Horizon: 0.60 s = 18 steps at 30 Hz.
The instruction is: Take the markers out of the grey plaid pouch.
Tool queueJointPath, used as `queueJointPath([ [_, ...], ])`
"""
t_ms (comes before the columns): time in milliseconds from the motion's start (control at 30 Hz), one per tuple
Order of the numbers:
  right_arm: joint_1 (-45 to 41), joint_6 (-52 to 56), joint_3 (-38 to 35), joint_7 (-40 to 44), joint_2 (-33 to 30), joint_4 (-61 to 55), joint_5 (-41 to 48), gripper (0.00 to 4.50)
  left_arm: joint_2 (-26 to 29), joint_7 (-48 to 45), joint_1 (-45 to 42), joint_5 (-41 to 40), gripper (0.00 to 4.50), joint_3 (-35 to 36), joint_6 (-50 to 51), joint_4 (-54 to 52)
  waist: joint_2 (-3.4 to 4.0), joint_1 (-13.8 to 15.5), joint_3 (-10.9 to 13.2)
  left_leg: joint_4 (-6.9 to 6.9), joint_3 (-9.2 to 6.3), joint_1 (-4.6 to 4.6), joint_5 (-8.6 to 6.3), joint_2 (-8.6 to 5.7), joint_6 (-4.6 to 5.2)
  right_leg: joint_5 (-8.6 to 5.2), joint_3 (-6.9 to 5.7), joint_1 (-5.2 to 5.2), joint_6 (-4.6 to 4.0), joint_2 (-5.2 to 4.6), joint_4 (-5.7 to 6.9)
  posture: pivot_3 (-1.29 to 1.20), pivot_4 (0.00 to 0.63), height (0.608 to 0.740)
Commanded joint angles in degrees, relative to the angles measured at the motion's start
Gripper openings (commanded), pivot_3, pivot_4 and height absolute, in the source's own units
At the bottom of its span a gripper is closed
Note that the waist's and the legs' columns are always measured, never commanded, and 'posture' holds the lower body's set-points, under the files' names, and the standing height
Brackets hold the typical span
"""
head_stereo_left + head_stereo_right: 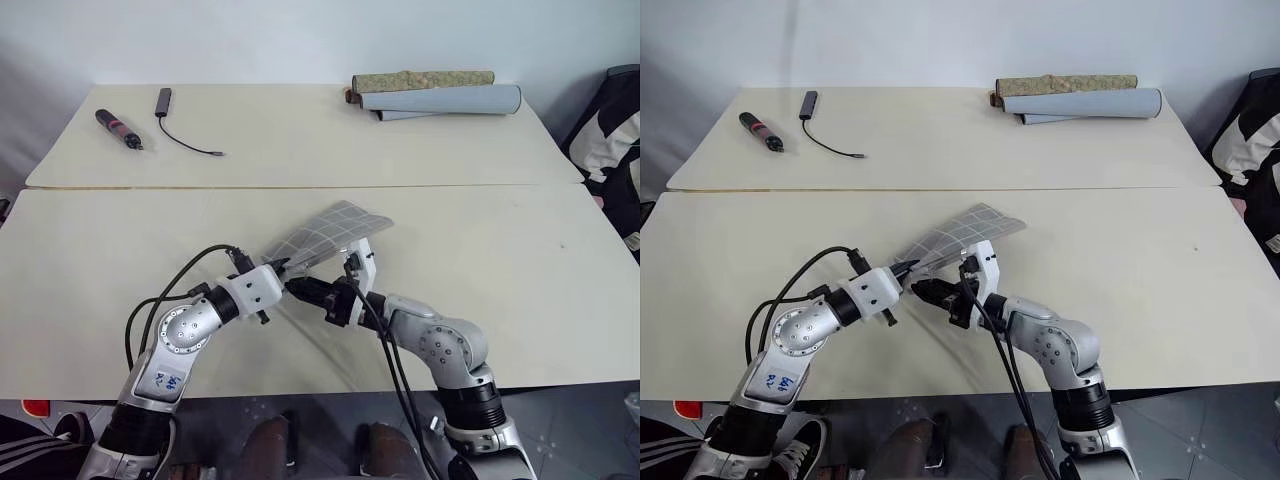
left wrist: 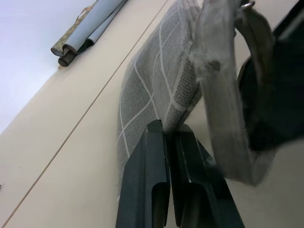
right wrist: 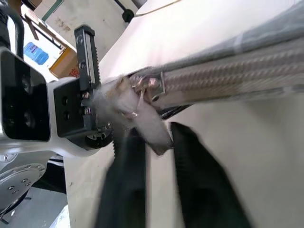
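My right gripper has the zip pull tab, now at the pouch's near end. It will let go of the tab by the far end of the grey plaid pouch [image 1: 379, 248].
The grey plaid pouch [image 1: 335, 232] is held tilted above the near table, its far end resting on the surface. My left gripper [image 1: 281, 266] is shut on the pouch's near corner, and in the left wrist view its fingers [image 2: 156, 156] pinch the checked fabric. My right gripper [image 1: 300, 289] sits just right of it at the same end. In the right wrist view its blurred fingers [image 3: 128, 161] close on either side of a frayed fabric tab [image 3: 152, 128] under the metal ring pull [image 3: 151, 84]. The markers are hidden.
On the far table lie rolled mats [image 1: 440, 95] at the back right, and a dark red-banded pen-like tool [image 1: 118, 128] beside a black cable [image 1: 185, 135] at the back left. A black-and-white bag [image 1: 612, 140] stands off the right edge.
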Motion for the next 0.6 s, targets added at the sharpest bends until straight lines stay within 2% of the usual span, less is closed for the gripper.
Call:
queueJointPath([
  [33,-0.73,-0.42,-1.79,1.09,-0.42,-0.7,1.82,0.02,0.05,0.35,0.42,-0.14,0.0,-0.08,-0.78,-2.89,0.0,0.0,0.0,0.0,0.0,0.0,-0.01,0.0,-0.01,0.0,0.0,0.0,0.0,0.0,0.0,0.0,0.15,0.74],
  [167,0.11,0.14,-2.94,2.29,-1.92,-1.59,2.89,0.02,0.28,0.26,0.55,-0.39,0.0,0.28,-0.99,-2.68,0.0,0.01,0.0,0.0,0.0,0.0,-0.02,0.0,-0.01,0.0,0.0,-0.01,0.0,0.0,-0.02,0.0,0.15,0.74],
  [300,0.8,-1.53,-0.65,5.59,-7.83,-2.14,-0.23,0.02,1.05,-0.61,1.03,-1.65,0.0,1.16,-1.44,-2.64,0.0,0.04,0.0,-0.01,0.02,0.0,-0.02,0.0,0.0,0.0,0.01,0.0,0.0,-0.02,-0.05,0.0,0.15,0.74],
  [500,-1.65,-1.72,-3.44,9.56,-14.19,-0.83,0.51,0.02,4.96,-4.34,2.28,-4.81,0.0,2.86,-4.91,-1.62,0.0,-0.03,0.0,-0.01,0.05,0.0,-0.03,0.02,0.0,0.0,0.03,-0.02,0.0,-0.03,-0.16,0.0,0.15,0.74],
  [600,-4.33,-4.78,-5.46,11.29,-18.15,4.11,-1.75,0.02,8.12,-7.31,3.73,-8.07,0.0,4.84,-8.29,-0.15,0.01,-0.09,0.0,-0.01,0.1,0.0,-0.03,0.04,-0.01,0.0,0.04,-0.04,-0.01,-0.03,-0.18,0.0,0.15,0.74],
])
